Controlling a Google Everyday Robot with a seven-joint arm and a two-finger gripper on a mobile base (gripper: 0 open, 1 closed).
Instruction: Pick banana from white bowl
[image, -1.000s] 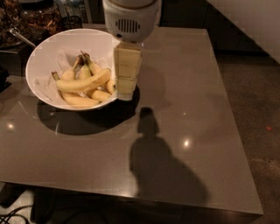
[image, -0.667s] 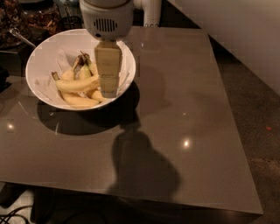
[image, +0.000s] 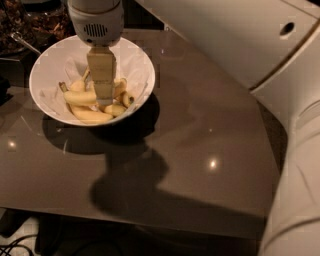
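Note:
The robot's gripper should next lower to the middle of the banana bunch (image: 93, 99) in the white bowl and close there.
The white bowl (image: 50, 75) sits at the back left of the brown table, lined with crumpled white paper. Several yellow bananas (image: 82, 97) lie in a bunch in its bottom. My gripper (image: 103, 97) hangs straight down from its round grey wrist over the bowl's middle, its pale fingers still above the bananas. The fingers cover part of the bunch.
The brown table (image: 200, 150) stretches to the right and front of the bowl. My white arm (image: 280, 75) fills the upper right and right edge. Dark clutter with a metal handle (image: 22, 42) lies behind the bowl at the far left. Cables lie on the floor at the lower left.
My gripper has moved left from the bowl's right rim to over its middle and is still above the bananas. The arm has swung further into view on the right.

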